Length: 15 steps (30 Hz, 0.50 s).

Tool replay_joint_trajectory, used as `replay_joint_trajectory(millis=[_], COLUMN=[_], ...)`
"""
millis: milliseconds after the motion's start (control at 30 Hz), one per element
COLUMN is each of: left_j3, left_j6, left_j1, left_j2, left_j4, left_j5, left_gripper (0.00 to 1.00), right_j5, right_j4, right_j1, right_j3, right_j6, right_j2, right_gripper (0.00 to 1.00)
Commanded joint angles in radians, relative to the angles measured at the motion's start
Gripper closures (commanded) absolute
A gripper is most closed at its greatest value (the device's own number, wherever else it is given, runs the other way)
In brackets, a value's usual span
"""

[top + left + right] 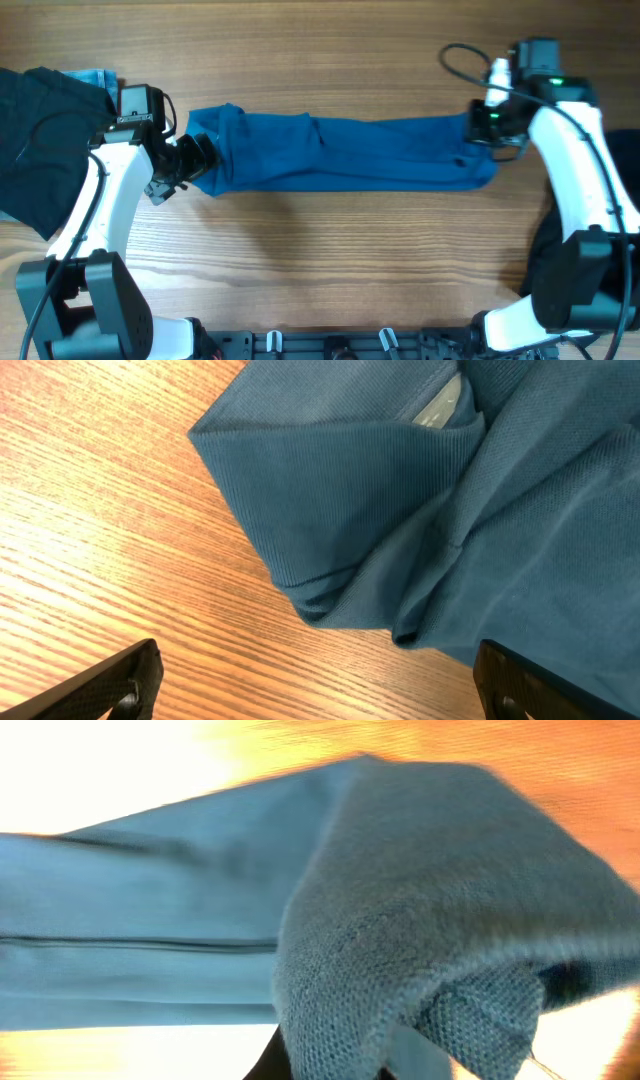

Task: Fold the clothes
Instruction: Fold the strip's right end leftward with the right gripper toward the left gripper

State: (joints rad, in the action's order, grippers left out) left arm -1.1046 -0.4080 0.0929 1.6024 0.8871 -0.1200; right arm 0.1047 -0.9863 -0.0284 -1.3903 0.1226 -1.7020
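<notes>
Next, I let go of the end of the teal-blue shirt with my right gripper on the middle of the shirt point(346, 154), beside the shirt's raised crease.
The teal-blue shirt point(350, 152) lies folded into a long strip across the middle of the table. My left gripper point(198, 156) is at the shirt's left end. In the left wrist view it is open point(320, 680), with bare wood between the fingers and the shirt's folded collar end point(400, 510) just ahead. My right gripper point(487, 128) is at the shirt's right end. In the right wrist view the teal knit fabric point(420, 920) is bunched over the jaws point(330, 1065), which look shut on it; the fingertips are mostly hidden.
Black garments point(40, 130) are heaped at the far left, with a light-blue denim piece point(95, 77) showing behind them. More black fabric point(625, 165) lies at the right edge. Bare wooden table point(330, 260) lies in front of the shirt.
</notes>
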Motion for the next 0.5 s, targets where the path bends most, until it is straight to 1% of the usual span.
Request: replay_joint_trajectory(millis=[0,133,333,467], left_j3=[-0.015,-0.015,-0.015,-0.015], left_j6=[0.007,0.007,0.007,0.007], left_j1=[0.001,0.001,0.001,0.001], left_j2=[-0.011,-0.011,-0.011,-0.011], left_j4=[0.008,0.012,0.016,0.015], left_j5=[-0.003,-0.003,-0.003,-0.002], left_gripper=[0.00,0.00,0.00,0.00], right_j5=[0.027,0.034,0.077,0.093], right_j4=[0.034,0.079,0.090,0.110], right_j1=[0.089,0.161,0.249,0.289], right_j3=[-0.011,-0.011,-0.011,-0.011], right_j6=[0.154,0.226,0.226,0.228], right_j2=[-0.037,-0.092,-0.171,-0.185], right_gripper=[0.96,0.96,0.96,0.96])
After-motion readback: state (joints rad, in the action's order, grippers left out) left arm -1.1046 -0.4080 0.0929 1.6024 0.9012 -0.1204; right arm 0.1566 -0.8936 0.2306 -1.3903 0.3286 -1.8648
